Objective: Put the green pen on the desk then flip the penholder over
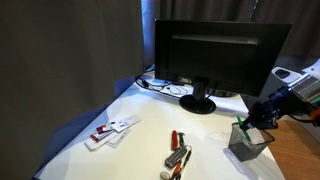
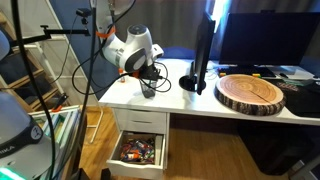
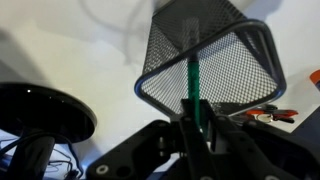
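Observation:
My gripper is to place the green pen on the white desk (image 1: 214, 152). It will let go of the pen there, between the penholder and the red-handled tools.
The dark mesh penholder (image 1: 249, 142) stands upright on the white desk (image 1: 140, 150) near its edge; it also shows in an exterior view (image 2: 148, 88) and fills the top of the wrist view (image 3: 205, 55). The green pen (image 3: 192, 82) stands in the penholder, its top end between my fingers. In an exterior view the pen (image 1: 241, 124) pokes out above the rim. My gripper (image 3: 193, 118) is directly above the penholder, shut on the pen's upper end. It also shows in both exterior views (image 1: 258, 116) (image 2: 147, 72).
A black monitor (image 1: 220, 50) on a round stand (image 1: 197, 103) is behind the penholder. Red-handled tools (image 1: 178, 150) and a white object (image 1: 110, 131) lie on the desk. A wooden slab (image 2: 251, 93) and an open drawer (image 2: 138, 152) show in an exterior view.

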